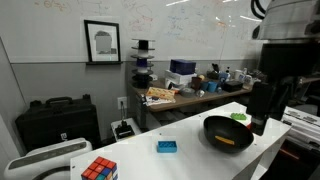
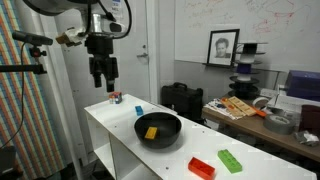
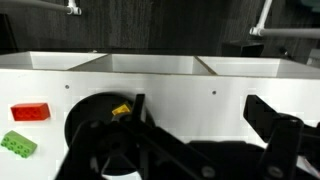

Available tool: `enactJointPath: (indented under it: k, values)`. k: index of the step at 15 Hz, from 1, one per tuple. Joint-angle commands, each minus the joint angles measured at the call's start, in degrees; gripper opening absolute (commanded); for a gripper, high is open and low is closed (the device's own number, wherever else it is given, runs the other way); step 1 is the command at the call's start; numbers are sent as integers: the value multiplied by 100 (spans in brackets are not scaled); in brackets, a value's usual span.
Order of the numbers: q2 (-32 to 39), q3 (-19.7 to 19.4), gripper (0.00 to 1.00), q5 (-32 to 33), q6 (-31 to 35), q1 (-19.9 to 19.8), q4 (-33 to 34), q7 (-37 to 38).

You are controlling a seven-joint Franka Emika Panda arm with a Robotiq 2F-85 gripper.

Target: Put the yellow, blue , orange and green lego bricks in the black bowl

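The light blue brick is my gripper's next target. I should move to it and close my gripper on the brick's end (image 1: 173, 146) that is nearest the black bowl.
The black bowl (image 1: 212, 128) (image 2: 170, 122) sits mid-table with the yellow brick (image 1: 231, 141) (image 2: 151, 132) inside it. The light blue brick (image 1: 166, 147) (image 2: 138, 108) lies on the white table on one side of the bowl. The orange-red brick (image 2: 201, 167) and the green brick (image 2: 230, 160) (image 1: 240, 116) lie on the other side. My gripper (image 2: 103, 84) (image 1: 259, 122) hangs open and empty high above the table. The wrist view shows its jaws (image 3: 200, 110) over bare table, with the bowl (image 3: 85, 110), yellow brick (image 3: 121, 111), orange-red brick (image 3: 30, 112) and green brick (image 3: 18, 144) to the left.
A multicoloured puzzle cube (image 1: 98, 170) (image 2: 115, 98) stands near the table end beyond the blue brick. A cluttered desk (image 1: 180, 95) (image 2: 250, 110) and black cases (image 1: 55, 120) stand behind the narrow table.
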State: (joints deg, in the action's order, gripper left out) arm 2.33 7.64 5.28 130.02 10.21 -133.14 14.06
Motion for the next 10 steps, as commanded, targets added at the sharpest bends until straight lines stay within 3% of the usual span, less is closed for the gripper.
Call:
enactJointPath:
  k: [1,10]
  values:
    - [-28,114,100,44,-124,27,8,-7]
    - [-36,138,100,84,-194,50,8,-135]
